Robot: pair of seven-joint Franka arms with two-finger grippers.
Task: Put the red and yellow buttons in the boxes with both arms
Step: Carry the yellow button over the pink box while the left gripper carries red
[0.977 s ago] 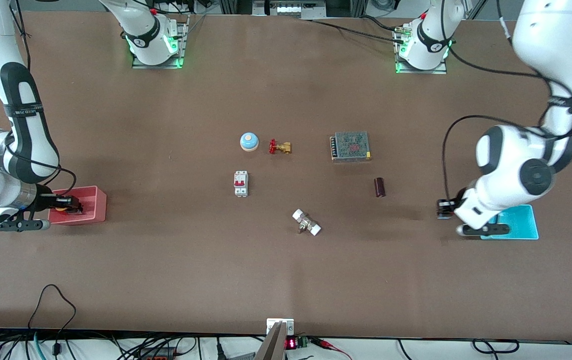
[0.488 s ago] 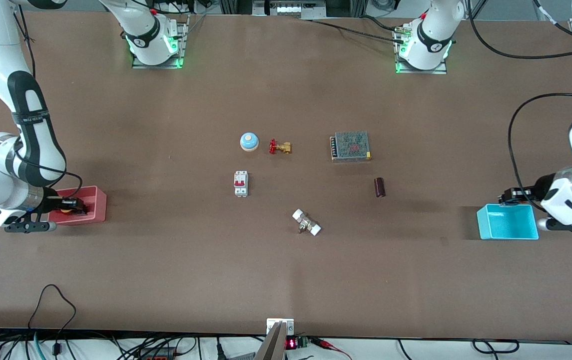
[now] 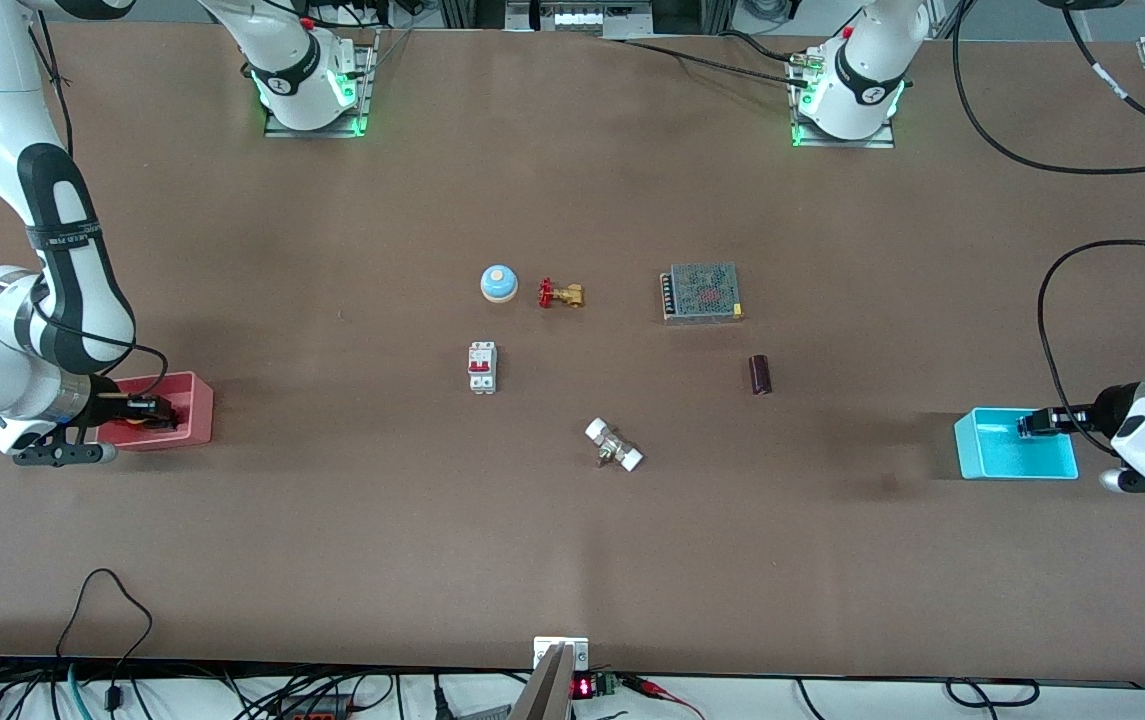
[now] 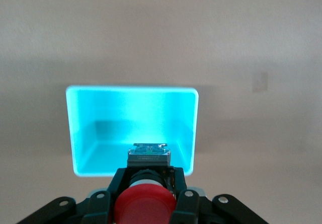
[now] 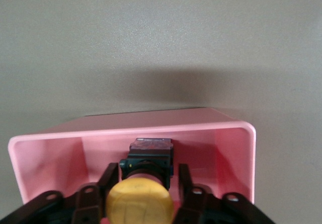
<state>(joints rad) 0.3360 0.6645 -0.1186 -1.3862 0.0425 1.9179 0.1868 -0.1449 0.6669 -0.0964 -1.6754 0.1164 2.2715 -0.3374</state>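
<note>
My left gripper is going to put the red button down on the middle of the cyan box's bottom point(image 3: 1016, 445) point(image 4: 132, 132).
My left gripper point(image 3: 1027, 425) is over the cyan box point(image 3: 992, 460) at the left arm's end of the table. It is shut on the red button point(image 4: 145, 206), fingers flush on its black body. The left wrist view shows the cyan box's wall point(image 4: 83, 133) under my left gripper point(image 4: 149, 171). My right gripper point(image 3: 154, 412) is low in the pink-red box point(image 3: 194, 410) at the right arm's end. In the right wrist view the yellow button point(image 5: 140, 204) lies between the fingers of my right gripper point(image 5: 148, 171), with a gap showing on one side, inside the pink-red box point(image 5: 50, 158).
Mid-table stand a blue dome bell point(image 3: 498, 283), a brass valve with red handle point(image 3: 560, 294), a white breaker point(image 3: 482, 367), a metal power supply point(image 3: 701, 291), a dark cylinder point(image 3: 760, 374) and a white fitting point(image 3: 614, 446).
My left arm swung toward its end of the table, uncovering the cyan box; its gripper with the red button now hangs over the box. My right gripper stayed in the pink-red box.
</note>
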